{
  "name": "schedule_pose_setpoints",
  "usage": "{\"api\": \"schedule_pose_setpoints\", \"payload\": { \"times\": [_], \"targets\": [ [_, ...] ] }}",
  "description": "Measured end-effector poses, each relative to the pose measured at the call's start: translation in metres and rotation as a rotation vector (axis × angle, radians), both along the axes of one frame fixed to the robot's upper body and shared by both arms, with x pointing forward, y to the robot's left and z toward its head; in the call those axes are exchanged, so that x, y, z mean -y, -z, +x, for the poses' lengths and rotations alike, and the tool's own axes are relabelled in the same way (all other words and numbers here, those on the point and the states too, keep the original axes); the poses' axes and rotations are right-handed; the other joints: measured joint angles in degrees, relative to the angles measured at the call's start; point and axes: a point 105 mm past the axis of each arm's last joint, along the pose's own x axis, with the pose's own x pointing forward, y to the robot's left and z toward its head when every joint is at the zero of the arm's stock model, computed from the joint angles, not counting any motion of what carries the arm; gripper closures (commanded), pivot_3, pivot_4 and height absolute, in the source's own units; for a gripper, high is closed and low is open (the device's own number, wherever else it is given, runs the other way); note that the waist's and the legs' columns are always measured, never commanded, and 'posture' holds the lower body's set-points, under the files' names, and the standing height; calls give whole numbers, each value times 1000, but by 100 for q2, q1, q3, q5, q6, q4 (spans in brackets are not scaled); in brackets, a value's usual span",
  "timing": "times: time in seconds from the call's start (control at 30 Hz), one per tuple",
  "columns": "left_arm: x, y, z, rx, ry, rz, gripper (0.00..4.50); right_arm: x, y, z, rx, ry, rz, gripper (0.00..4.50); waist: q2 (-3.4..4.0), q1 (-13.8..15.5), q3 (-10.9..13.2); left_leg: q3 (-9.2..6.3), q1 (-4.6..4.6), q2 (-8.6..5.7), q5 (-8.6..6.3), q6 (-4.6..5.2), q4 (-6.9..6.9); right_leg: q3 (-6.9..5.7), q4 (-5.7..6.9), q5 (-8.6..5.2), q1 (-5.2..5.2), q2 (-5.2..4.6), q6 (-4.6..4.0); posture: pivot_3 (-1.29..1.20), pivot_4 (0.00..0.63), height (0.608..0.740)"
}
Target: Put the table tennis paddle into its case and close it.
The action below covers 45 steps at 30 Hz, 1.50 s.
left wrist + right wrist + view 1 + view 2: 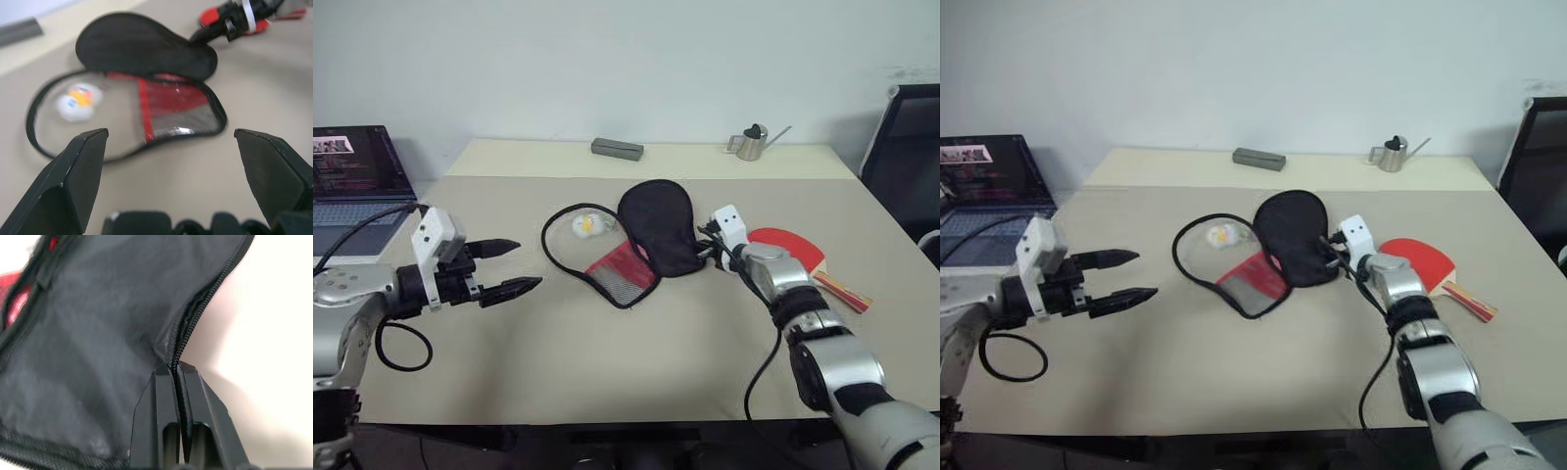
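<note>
The robot's right gripper needs to lay the case's black flap down on the bare table (693,303) just in front of the case's near end.
The case (651,230) lies unzipped in the middle of the table, its black flap (658,223) opened out to the right of the red half with the mesh pocket (621,270). My right gripper (705,246) is shut on the case's zip edge (188,328) at the flap's right side. The table tennis paddle (793,250) lies flat just right of that hand, red face up, its wooden handle (842,290) pointing toward the near right. My left gripper (514,266) hovers open to the left of the case, fingers aimed at it, holding nothing.
A white ball-like item with yellow marks (586,225) lies inside the open case loop. A laptop (357,186) sits at far left, a grey bar (617,148) and a small metal watering can (751,142) at the table's back. A black chair (906,147) stands at right.
</note>
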Motion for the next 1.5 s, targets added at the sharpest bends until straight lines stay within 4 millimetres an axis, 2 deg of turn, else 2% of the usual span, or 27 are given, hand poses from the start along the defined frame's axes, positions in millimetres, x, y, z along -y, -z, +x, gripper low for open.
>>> {"api": "schedule_pose_setpoints", "payload": {
  "times": [0.07,0.23,0.43,0.6,0.87,0.97,1.03,1.13,1.4,1.5],
  "targets": [
    [6,4,-5,-22,23,-5,0,10,6,-12,-28,15,-15,4486,3,3,2,0,-2,2,0,0,0,0,1,-1,-1,-4,0,0,150,740],
    [29,6,-12,-35,111,-20,0,20,4,-41,-77,32,-58,4486,4,6,-1,1,-1,7,0,0,0,-4,1,-13,1,-22,10,0,150,740],
    [46,2,-16,-51,188,-39,0,10,7,-79,-165,44,-41,4486,1,6,-3,3,-2,8,0,0,0,-4,0,-22,-1,-25,21,0,150,740],
    [57,5,-25,-85,269,-36,0,1,6,-103,-212,79,-35,4486,0,10,-3,2,-4,9,0,1,0,-7,0,-27,-2,-26,16,0,150,740],
    [61,8,-35,-111,340,-10,0,-2,4,-132,-302,135,-6,4486,-1,24,-4,2,-6,10,0,1,0,-10,-1,-39,-3,-28,-2,0,150,740],
    [62,8,-36,-114,351,-7,0,7,3,-142,-327,179,-1,4486,-1,31,-4,1,-7,10,-1,1,0,-13,-1,-39,-3,-28,-1,0,150,740],
    [63,11,-37,-122,359,-3,0,15,10,-151,-361,212,2,4486,-1,36,-4,1,-8,10,-1,1,0,-13,-2,-39,-3,-29,-1,0,150,740],
    [66,15,-37,-139,373,4,0,19,11,-157,-364,235,9,4486,-1,45,-4,1,-8,10,-1,0,0,-14,-2,-41,-2,-31,-1,0,150,740],
    [70,13,-30,-125,393,7,0,14,10,-155,-356,246,31,4486,-1,45,-4,3,-8,13,-1,0,0,-18,-2,-42,-3,-32,-3,0,150,740],
    [71,12,-28,-118,397,11,0,16,8,-153,-339,258,45,3844,-1,42,-3,4,-8,13,-1,0,0,-19,-3,-40,-5,-31,0,0,150,740]
  ]
}}
